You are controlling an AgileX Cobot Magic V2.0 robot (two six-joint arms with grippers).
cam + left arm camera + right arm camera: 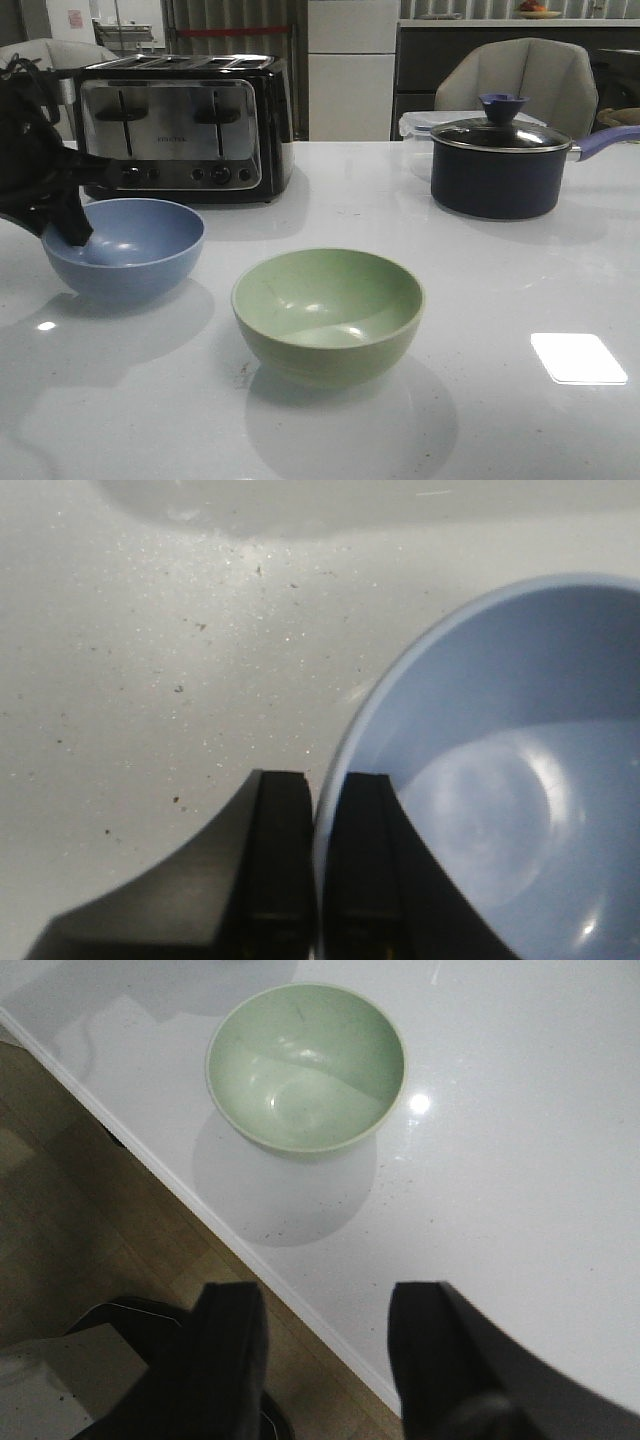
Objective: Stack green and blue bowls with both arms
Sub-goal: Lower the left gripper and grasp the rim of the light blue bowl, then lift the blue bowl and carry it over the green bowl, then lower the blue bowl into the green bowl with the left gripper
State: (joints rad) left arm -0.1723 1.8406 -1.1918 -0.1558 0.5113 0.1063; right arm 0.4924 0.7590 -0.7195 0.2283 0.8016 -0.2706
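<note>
My left gripper should put the dusty blue bowl down inside the empty pale green bowl (pixel 327 285).
The dusty blue bowl (pixel 125 250) sits at the left of the white table, in front of the toaster. My left gripper (pixel 72 228) is shut on its left rim, one finger inside and one outside; the left wrist view shows the rim (pixel 345 750) pinched between the fingers (pixel 280 860). The pale green bowl (pixel 327 312) stands upright in the middle of the table, empty; it also shows in the right wrist view (pixel 305 1065). My right gripper (pixel 325 1345) is open and empty, over the table's near edge, well short of the green bowl. It is out of the front view.
A black and silver toaster (pixel 185 125) stands at the back left behind the blue bowl. A dark navy lidded saucepan (pixel 500 165) stands at the back right. The table edge (pixel 300 1295) and wooden floor lie under the right gripper.
</note>
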